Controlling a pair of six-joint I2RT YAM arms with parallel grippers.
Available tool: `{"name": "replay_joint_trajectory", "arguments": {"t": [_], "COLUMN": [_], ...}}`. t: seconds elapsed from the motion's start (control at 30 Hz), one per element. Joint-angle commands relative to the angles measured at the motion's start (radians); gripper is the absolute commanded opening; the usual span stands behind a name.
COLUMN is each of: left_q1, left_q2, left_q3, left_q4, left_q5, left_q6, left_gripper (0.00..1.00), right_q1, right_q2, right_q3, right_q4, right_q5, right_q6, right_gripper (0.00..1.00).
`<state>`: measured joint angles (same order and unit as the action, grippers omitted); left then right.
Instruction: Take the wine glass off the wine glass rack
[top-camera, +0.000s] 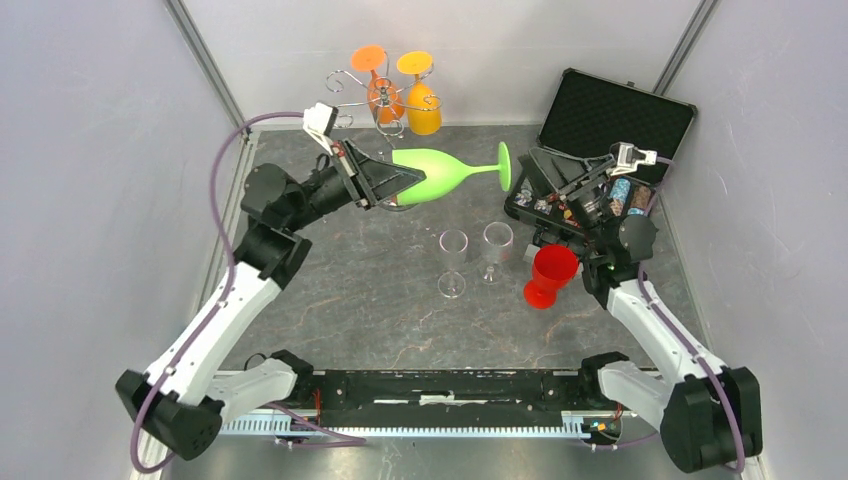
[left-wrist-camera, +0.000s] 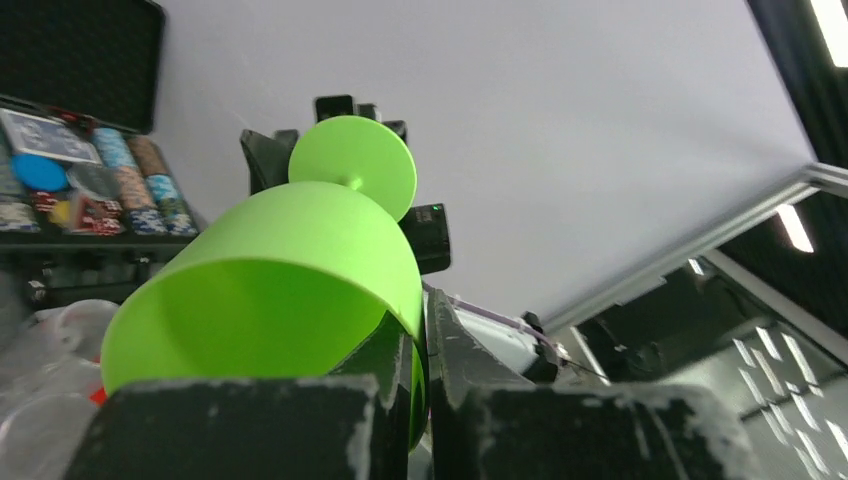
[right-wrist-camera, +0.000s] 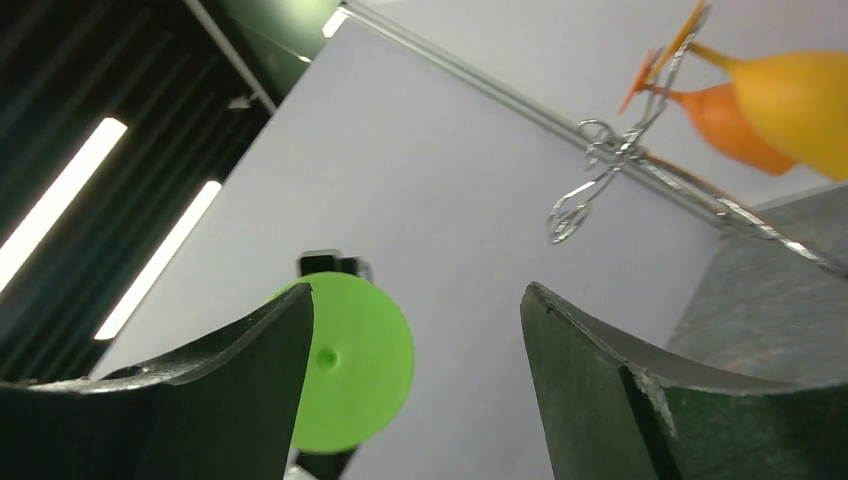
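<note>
The green wine glass, now hanging level above the table, will be released by my left gripper upright on the table (top-camera: 404, 287) next to the clear glass that is farthest from the red goblet.
A green wine glass (top-camera: 440, 172) hangs level above the table, off the rack, its round foot (right-wrist-camera: 355, 360) pointing right. My left gripper (top-camera: 395, 185) is shut on the rim of its bowl (left-wrist-camera: 300, 250), one finger inside and one outside (left-wrist-camera: 425, 310). The silver wine glass rack (top-camera: 385, 100) stands at the back with an orange glass (top-camera: 383, 95) and a yellow glass (top-camera: 422, 105) hanging upside down from it. My right gripper (top-camera: 565, 195) is open over the case; in its wrist view the gripper (right-wrist-camera: 415, 295) faces the green foot, which is some way ahead and apart from it.
An open black case (top-camera: 600, 120) of poker chips sits at the back right. A red goblet (top-camera: 550, 275) and two clear glasses (top-camera: 453, 262) (top-camera: 496, 250) stand upright mid-table. Grey walls close in both sides and the back.
</note>
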<state>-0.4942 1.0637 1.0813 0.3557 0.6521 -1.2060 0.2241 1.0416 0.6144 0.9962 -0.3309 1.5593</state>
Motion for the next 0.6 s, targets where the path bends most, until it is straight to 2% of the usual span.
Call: {"name": "replay_joint_trajectory", "arguments": {"t": [0.0, 0.13, 0.3, 0.4, 0.57], "left_q1": [0.002, 0.001, 0.002, -0.001, -0.036], "left_q2": [-0.083, -0.094, -0.058, -0.040, 0.011], "left_q3": [0.146, 0.263, 0.401, 0.443, 0.453], "left_q4": [-0.481, -0.828, -1.129, -1.229, -1.308], "left_q5": [-0.146, -0.313, -0.440, -0.534, -0.562], "left_q6": [0.395, 0.621, 0.816, 0.867, 0.905], "left_gripper": [0.02, 0.02, 0.02, 0.02, 0.02], "right_q1": [-0.020, -0.025, -0.026, -0.026, -0.025], "right_q2": [-0.077, -0.141, -0.210, -0.251, -0.309], "right_q3": [0.009, 0.038, 0.118, 0.155, 0.165], "right_q4": [-0.250, -0.402, -0.577, -0.710, -0.837], "right_q5": [0.031, 0.079, 0.089, 0.144, 0.241], "right_q6": [-0.310, -0.493, -0.780, -0.923, -1.049], "right_gripper": [0.81, 0.83, 0.85, 0.86, 0.89]}}
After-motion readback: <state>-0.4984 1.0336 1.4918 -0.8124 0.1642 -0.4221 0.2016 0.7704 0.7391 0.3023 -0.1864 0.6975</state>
